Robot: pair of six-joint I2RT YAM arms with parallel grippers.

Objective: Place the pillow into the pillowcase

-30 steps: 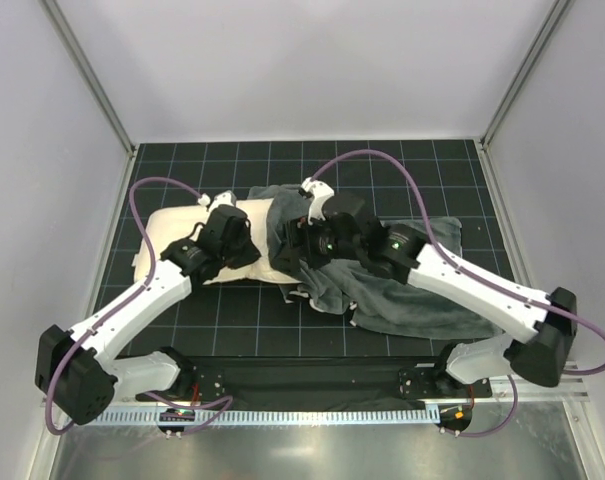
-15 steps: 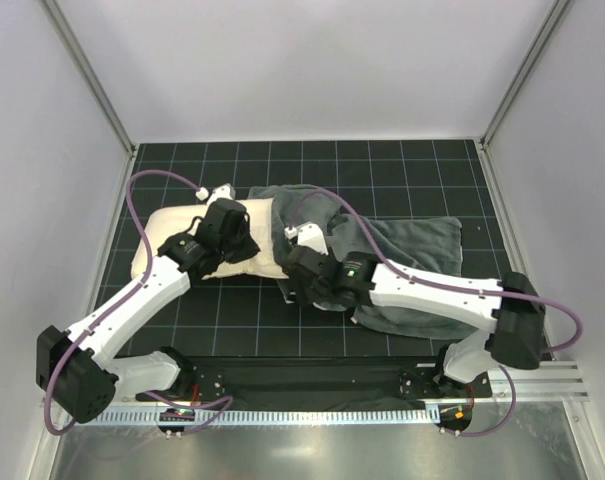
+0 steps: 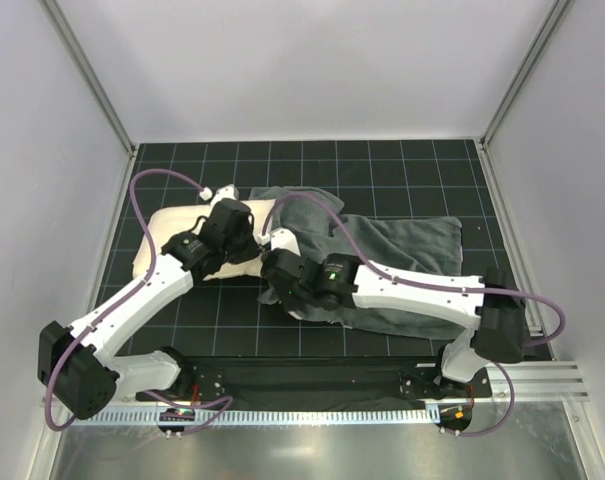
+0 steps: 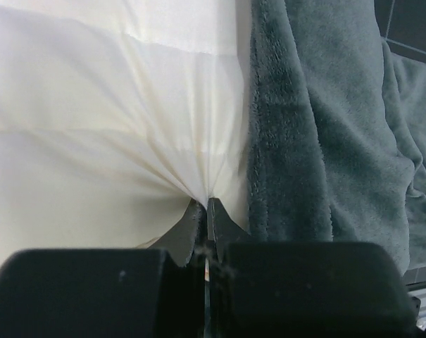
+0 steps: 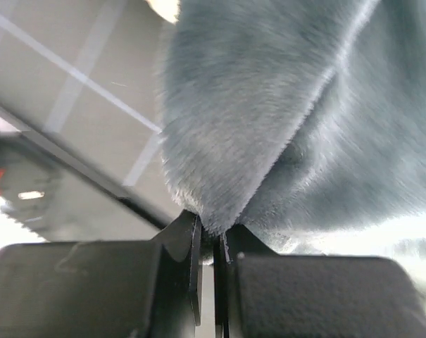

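Observation:
Next, I open my left gripper, since it pinches the pillow close beside the pillowcase edge, then take the pillow's outer end [image 3: 156, 240] and push from there.
The cream pillow [image 3: 167, 232] lies at the left of the mat, its right end under the edge of the dark grey pillowcase [image 3: 412, 250] that spreads to the right. My left gripper [image 3: 244, 243] is shut on a pinch of the pillow [image 4: 114, 127], which puckers into the jaws [image 4: 205, 205], right beside the plush pillowcase [image 4: 318, 141] edge. My right gripper [image 3: 274, 283] is shut on the near left corner of the pillowcase [image 5: 269, 105]; grey plush bunches between its fingertips [image 5: 214, 229]. The zebra side is hidden.
A black gridded mat [image 3: 232, 320] covers the table, ringed by white walls with metal posts [image 3: 92, 80]. Purple cables [image 3: 322, 200] loop over both arms. The right arm's forearm [image 3: 422, 295] lies across the pillowcase. A metal rail [image 3: 302, 415] runs along the near edge.
The right arm swung left and toward the near edge, lowering over the pillowcase's near left corner, and its jaws closed on the fabric. The left gripper stayed clamped on the pillow.

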